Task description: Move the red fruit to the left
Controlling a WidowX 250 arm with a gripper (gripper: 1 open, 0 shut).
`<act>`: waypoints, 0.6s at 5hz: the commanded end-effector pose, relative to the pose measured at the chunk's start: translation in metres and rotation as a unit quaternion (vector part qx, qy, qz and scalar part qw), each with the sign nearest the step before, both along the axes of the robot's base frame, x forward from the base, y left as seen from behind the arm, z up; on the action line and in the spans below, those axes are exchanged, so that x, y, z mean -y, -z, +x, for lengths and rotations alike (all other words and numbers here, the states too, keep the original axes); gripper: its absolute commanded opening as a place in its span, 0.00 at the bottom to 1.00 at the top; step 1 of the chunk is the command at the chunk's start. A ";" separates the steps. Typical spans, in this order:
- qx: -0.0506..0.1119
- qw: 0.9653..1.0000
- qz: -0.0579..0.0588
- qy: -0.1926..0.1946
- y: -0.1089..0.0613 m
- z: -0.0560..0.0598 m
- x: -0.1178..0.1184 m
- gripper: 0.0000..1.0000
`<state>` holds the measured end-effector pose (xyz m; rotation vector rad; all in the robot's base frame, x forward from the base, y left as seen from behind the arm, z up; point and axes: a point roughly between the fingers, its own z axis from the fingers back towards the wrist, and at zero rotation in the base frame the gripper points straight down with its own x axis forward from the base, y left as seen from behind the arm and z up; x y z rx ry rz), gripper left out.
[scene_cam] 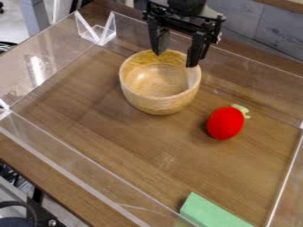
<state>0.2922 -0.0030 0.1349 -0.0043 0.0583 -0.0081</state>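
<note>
My gripper is to go to the red fruit next, and there it will close on the fruit's body (228, 120) beside its pale green leafy top.
The red fruit (226, 122) is a small round strawberry-like toy with a pale green leafy top, lying on the wooden tabletop at the right. My gripper (178, 50) hangs at the back centre, pointing down, its two dark fingers spread open with nothing between them. It hovers over the far rim of the wooden bowl (159, 84). The fruit sits well to the right of and nearer than the gripper, apart from it.
Clear acrylic walls (48, 53) ring the wooden work surface. A green sponge-like block (217, 214) lies at the front right edge. Bare wood stretches to the left of the bowl.
</note>
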 end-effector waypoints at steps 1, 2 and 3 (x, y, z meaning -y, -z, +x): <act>-0.015 1.000 -0.004 0.014 0.012 -0.003 0.009 1.00; -0.026 0.998 -0.008 0.048 0.021 -0.006 0.029 1.00; -0.027 0.994 -0.006 0.104 0.029 -0.003 0.068 1.00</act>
